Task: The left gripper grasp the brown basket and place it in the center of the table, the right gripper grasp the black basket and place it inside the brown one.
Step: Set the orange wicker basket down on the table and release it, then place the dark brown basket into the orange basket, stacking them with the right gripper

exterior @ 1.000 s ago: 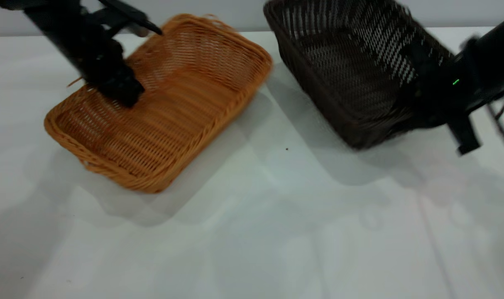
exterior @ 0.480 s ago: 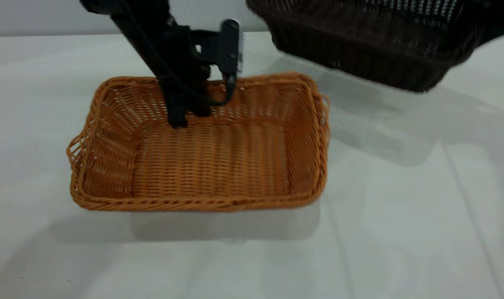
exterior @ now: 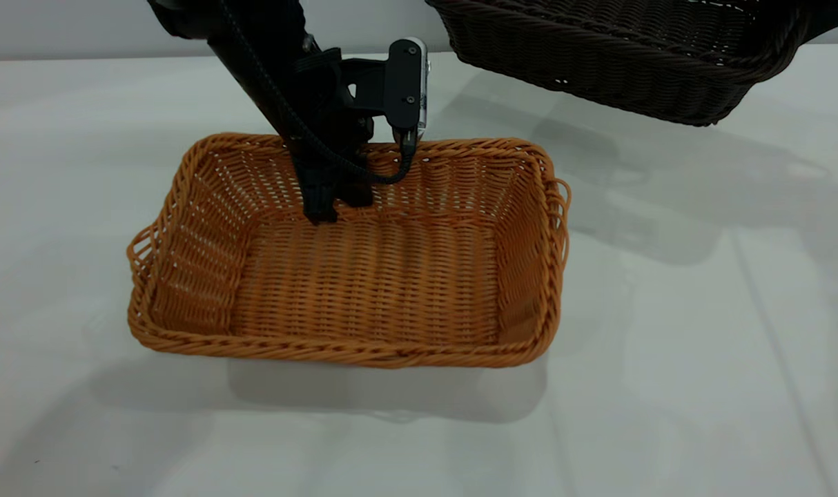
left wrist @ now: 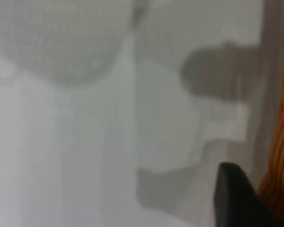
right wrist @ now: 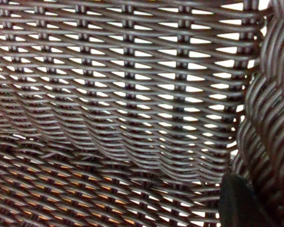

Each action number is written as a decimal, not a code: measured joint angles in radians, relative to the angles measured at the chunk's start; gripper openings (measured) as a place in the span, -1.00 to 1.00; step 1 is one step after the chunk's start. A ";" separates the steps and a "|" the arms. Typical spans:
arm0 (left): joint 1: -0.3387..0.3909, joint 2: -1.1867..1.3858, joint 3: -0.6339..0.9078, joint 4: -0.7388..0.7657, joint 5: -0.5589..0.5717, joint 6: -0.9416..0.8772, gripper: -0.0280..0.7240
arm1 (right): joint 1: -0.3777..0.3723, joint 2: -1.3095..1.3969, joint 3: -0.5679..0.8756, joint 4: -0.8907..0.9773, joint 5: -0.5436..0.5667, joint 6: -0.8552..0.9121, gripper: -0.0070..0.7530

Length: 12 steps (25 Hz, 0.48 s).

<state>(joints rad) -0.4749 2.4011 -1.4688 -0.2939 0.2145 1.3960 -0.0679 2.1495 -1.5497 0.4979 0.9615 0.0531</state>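
Next, my right gripper needs to carry the black basket, still hanging in the air, over the brown basket [exterior: 379, 240] and lower it in before letting go, so that it sits nested between the sides of the brown basket.
The brown basket [exterior: 364, 290] is held tilted over the white table [exterior: 667, 386], near its middle, long side toward the camera and far side raised. My left gripper [exterior: 326, 203] reaches down over the basket's far wall and is shut on that braided rim; in the left wrist view one finger [left wrist: 234, 198] lies beside the orange rim [left wrist: 280, 170]. The black basket [exterior: 619, 55] hangs in the air at the top right, above and behind the brown one. My right gripper is shut on its rim; the right wrist view shows one finger [right wrist: 241, 203] against the dark weave [right wrist: 132, 94].
The black basket's shadow [exterior: 640, 207] falls on the table to the right of the brown basket. The left arm's camera bracket [exterior: 405, 83] stands just above the brown basket's far rim. Bare table lies in front and at both sides.
The brown basket turned square to the camera, slid to the table's middle and settled slightly right. The black basket rose off the table and now hangs higher, level.
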 joint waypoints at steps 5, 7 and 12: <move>-0.006 0.001 0.003 -0.022 -0.005 -0.070 0.25 | 0.000 0.000 0.000 0.000 0.015 -0.036 -0.73; -0.007 -0.041 0.004 -0.022 0.023 -0.088 0.40 | 0.000 0.000 0.000 0.000 0.020 -0.040 -0.73; -0.007 -0.225 0.005 -0.022 0.177 -0.099 0.46 | 0.000 0.000 0.000 0.000 0.021 -0.053 -0.73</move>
<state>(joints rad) -0.4817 2.1761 -1.4639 -0.3158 0.3919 1.2969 -0.0679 2.1495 -1.5497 0.4979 0.9824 0.0000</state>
